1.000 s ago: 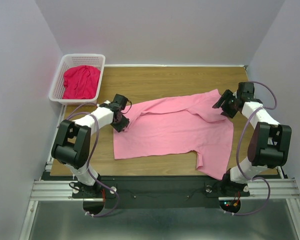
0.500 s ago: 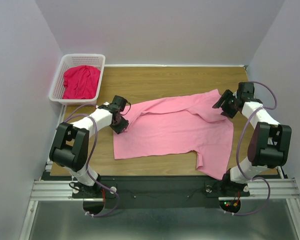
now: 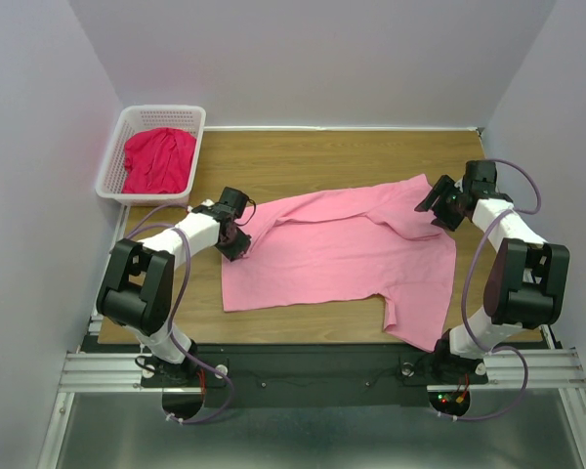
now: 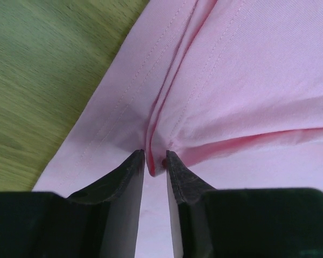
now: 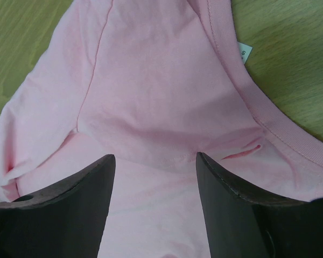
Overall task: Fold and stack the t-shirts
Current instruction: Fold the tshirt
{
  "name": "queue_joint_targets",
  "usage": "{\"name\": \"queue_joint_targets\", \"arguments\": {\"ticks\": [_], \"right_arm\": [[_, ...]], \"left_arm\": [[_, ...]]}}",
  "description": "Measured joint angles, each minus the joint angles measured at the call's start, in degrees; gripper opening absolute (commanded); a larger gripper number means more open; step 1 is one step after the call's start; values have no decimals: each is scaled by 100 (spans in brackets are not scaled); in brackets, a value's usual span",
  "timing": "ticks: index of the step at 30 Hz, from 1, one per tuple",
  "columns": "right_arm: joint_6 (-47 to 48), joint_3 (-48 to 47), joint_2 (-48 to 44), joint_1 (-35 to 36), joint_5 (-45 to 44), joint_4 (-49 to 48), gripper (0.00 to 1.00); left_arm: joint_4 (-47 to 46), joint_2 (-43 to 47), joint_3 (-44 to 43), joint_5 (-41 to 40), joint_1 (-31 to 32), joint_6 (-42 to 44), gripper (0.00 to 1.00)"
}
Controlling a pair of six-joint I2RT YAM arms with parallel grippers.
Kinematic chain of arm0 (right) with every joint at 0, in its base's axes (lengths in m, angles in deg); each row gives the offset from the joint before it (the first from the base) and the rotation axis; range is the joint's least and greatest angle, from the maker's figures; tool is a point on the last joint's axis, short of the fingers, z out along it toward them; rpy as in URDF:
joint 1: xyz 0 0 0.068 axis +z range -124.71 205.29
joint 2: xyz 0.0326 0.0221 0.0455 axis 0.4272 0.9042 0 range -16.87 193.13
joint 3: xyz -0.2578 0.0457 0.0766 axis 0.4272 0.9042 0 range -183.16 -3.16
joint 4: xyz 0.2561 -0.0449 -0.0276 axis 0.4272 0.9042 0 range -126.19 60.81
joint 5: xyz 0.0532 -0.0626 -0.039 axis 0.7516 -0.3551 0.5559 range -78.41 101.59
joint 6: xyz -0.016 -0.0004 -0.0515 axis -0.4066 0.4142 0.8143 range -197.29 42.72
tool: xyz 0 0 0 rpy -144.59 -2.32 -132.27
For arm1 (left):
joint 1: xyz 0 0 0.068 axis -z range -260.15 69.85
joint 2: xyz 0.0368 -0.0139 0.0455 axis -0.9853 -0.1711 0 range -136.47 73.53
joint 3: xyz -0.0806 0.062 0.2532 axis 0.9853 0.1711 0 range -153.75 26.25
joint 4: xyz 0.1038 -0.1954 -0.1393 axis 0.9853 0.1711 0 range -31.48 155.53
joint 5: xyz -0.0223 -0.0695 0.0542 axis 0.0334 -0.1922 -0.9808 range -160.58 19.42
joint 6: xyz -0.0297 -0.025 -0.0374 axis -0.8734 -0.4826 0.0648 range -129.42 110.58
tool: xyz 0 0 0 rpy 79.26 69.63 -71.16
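My right gripper needs to next close on the folded-over corner (image 3: 441, 234) (image 5: 258, 141) of the light pink t-shirt, beside the shirt's collar and close to its white size label.
The light pink t-shirt (image 3: 342, 249) lies spread and rumpled across the middle of the table, its collar at the right. My left gripper (image 3: 242, 246) is low at the shirt's left edge. In the left wrist view its jaws (image 4: 155, 158) stand narrow, pinching a raised fold of the pink t-shirt (image 4: 247, 80) between the tips. My right gripper (image 3: 432, 210) hovers over the shirt's upper right part; its jaws (image 5: 154, 157) stand wide apart above the pink t-shirt (image 5: 151, 86) near the collar (image 5: 290, 134), holding nothing. The crimson t-shirt (image 3: 158, 161) lies bunched in the basket.
The white lattice basket (image 3: 166, 110) stands at the table's back left corner. A small white size label (image 5: 245, 52) sticks out by the collar. Bare wood (image 3: 332, 156) shows behind the shirt and along the front edge. Walls close in on three sides.
My left gripper's jaws have narrowed onto the fold of pink cloth, and the left arm has shifted slightly. The right arm has not moved.
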Motion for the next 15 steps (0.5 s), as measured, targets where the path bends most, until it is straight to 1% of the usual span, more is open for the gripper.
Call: {"name": "queue_joint_targets", "arguments": {"ticks": [3,6,10,11,13,15], "right_arm": [[0,0,0,2,-2,0,67],[2,0,0,2,-42,0,67],[-2,0,4,0,-199,2,66],[-4,0,20,0,-295,2,66],[-2,0,76,-2,-439,4,66],[-2,0,146,-4,-564,17,66]], "left_arm": [[-15,0,0,-24,2,15,24],[-35,0,0,-57,2,37,18],[-90,0,0,-103,2,122,9],[-107,0,0,-122,2,157,4],[-140,0,0,-153,2,203,0],[-170,0,0,-179,2,260,0]]}}
